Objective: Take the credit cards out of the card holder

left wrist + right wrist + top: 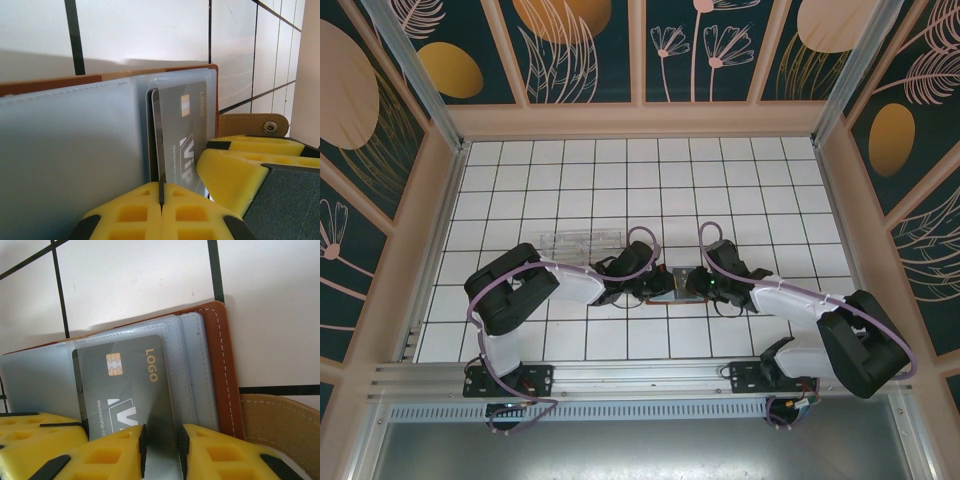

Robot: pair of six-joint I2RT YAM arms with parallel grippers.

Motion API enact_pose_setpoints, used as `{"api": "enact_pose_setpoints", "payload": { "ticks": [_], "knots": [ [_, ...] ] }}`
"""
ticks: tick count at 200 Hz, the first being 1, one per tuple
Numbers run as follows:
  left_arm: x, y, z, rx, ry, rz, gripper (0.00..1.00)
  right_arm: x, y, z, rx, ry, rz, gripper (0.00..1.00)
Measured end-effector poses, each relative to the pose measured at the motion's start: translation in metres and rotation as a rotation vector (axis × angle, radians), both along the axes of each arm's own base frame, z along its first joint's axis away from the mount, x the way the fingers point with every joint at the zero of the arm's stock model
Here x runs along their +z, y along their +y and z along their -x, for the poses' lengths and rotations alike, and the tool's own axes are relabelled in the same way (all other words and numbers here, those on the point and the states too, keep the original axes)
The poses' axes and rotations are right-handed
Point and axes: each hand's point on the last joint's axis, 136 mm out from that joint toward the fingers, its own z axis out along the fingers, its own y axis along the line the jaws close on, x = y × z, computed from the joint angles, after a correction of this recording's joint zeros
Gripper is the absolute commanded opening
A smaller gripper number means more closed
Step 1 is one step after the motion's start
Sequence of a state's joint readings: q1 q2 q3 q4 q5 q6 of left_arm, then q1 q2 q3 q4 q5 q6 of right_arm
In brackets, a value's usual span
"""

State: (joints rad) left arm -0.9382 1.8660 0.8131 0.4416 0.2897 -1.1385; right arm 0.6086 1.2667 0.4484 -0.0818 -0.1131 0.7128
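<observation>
The grey credit card in its sleeve is pinched just at its edge by my left gripper, so I will open it and grip farther onto the card [173, 167] before pulling.
The brown card holder [672, 283] lies open on the white tiles between both grippers, its blue-grey sleeves [65, 135] facing up inside the brown cover [225, 370]. A grey credit card [125, 375] with a gold chip and "LOGO" sticks partly out of a sleeve [187, 125]. My left gripper [161, 192] is shut on the edge of the card [658, 287]. My right gripper [162, 452] stands slightly open just above the card, whose face shows in the gap [692, 286]. Its yellow fingers [235, 170] sit close beside the left ones.
A clear plastic box [582, 240] lies on the tiles just beyond the left arm. The holder's tan snap strap [255, 125] sticks out to the right [280, 425]. Wooden walls enclose the tiled floor [770, 180] on three sides.
</observation>
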Motion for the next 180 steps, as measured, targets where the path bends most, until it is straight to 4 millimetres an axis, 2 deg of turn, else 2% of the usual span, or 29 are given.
{"api": "enact_pose_setpoints", "payload": {
  "ticks": [44, 109, 136, 153, 169, 180],
  "knots": [
    [-0.004, 0.005, 0.002, 0.007, 0.001, -0.013, 0.00, 0.000, 0.000, 0.000, -0.003, 0.001, -0.001, 0.28],
    [0.005, 0.026, 0.002, 0.037, -0.006, -0.023, 0.00, 0.000, 0.000, -0.001, -0.004, 0.001, -0.001, 0.28],
    [0.008, 0.029, 0.000, 0.043, -0.016, -0.026, 0.00, -0.001, 0.000, 0.000, -0.004, 0.002, -0.001, 0.28],
    [0.010, 0.027, 0.001, 0.032, -0.022, -0.017, 0.22, -0.001, 0.000, 0.000, -0.004, 0.003, 0.000, 0.27],
    [0.014, 0.024, 0.001, 0.019, -0.027, 0.002, 0.34, -0.001, 0.000, 0.000, -0.004, 0.003, 0.000, 0.25],
    [0.016, 0.023, 0.001, 0.011, -0.034, 0.011, 0.35, -0.002, 0.000, 0.000, -0.004, 0.004, 0.001, 0.25]
  ]
}}
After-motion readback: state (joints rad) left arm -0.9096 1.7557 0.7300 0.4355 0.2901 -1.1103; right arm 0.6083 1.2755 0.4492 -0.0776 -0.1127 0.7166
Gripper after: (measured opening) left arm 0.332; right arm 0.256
